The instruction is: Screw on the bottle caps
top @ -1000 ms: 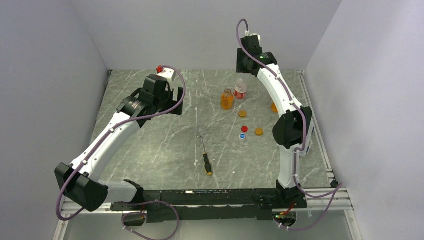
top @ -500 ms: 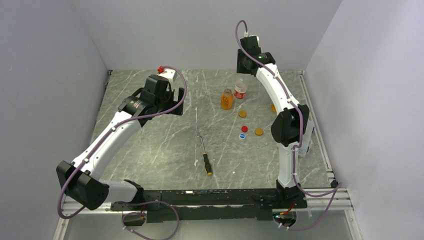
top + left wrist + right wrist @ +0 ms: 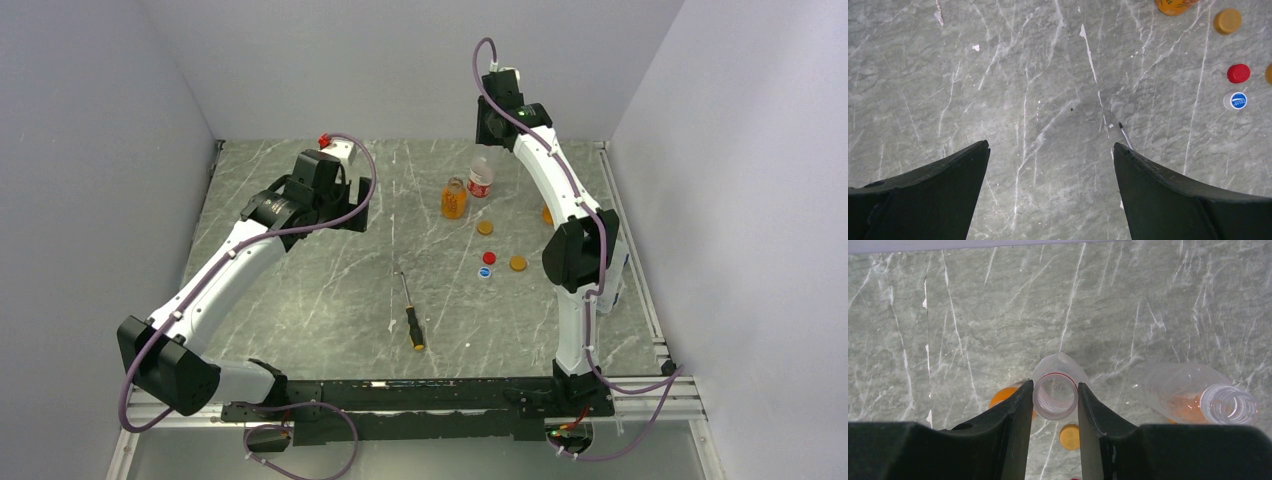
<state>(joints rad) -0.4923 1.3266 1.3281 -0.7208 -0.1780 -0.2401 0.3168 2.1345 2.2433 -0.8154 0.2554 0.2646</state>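
Observation:
Next, I grab the clear bottle with my left gripper around the upper part of its red-white label (image 3: pixel 480 181), so that its neck stays free for a cap.
My right gripper (image 3: pixel 483 155) is at the back of the table, shut on the open neck of the clear bottle with the red-white label (image 3: pixel 481 182); in the right wrist view the fingertips (image 3: pixel 1024 395) press both sides of the neck (image 3: pixel 1055 401). An amber bottle (image 3: pixel 454 199) stands just left of it. A second open bottle (image 3: pixel 1218 397) stands to the right, mostly hidden by the arm in the top view. Two orange caps (image 3: pixel 485 227) (image 3: pixel 518 263), a red cap (image 3: pixel 489 257) and a blue-white cap (image 3: pixel 484 272) lie loose. My left gripper (image 3: pixel 350 208) is open and empty, held above bare table (image 3: pixel 1050 150).
A screwdriver (image 3: pixel 411 316) with a black-and-orange handle lies mid-table; its tip (image 3: pixel 1124 134) shows by my left gripper's right finger. Grey walls close in the table on the left, back and right. An orange cap (image 3: pixel 1069 436) lies in front of the clear bottle in my right gripper.
The right arm has shifted slightly while staying at the clear bottle's neck. The left arm has sunk a little. Caps and screwdriver have not moved.

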